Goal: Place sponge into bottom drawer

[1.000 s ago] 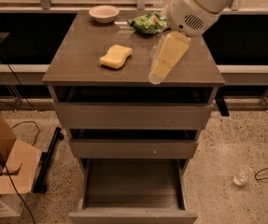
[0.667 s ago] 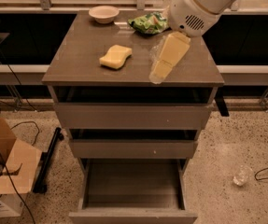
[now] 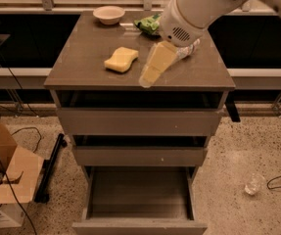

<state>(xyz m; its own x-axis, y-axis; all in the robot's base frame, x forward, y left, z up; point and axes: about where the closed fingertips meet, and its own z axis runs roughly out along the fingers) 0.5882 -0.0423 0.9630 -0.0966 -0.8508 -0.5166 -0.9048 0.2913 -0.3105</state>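
Note:
I close next on the sponge's end [image 3: 131,55] nearest the clear bottle, since the sponge must go into the bottom drawer.
The pale-yellow sponge [image 3: 121,59] lies on the cabinet top [image 3: 81,67], left of the middle. My gripper [image 3: 149,77] hangs from the white arm [image 3: 199,9] above the top's front edge, just right of the sponge and apart from it, with its flat yellowish fingers [image 3: 155,65] pointing down and left. It holds nothing. The bottom drawer [image 3: 139,195] is pulled out below and its inside is bare.
A pale bowl [image 3: 109,14] sits at the back of the top. A green bag [image 3: 149,24] lies at the back beside the arm. A cardboard box [image 3: 3,175] stands on the floor at left, with cables. A clear cup [image 3: 253,184] lies on the floor at right.
My gripper has moved a little to the left, toward the sponge. The sponge and drawers have not moved.

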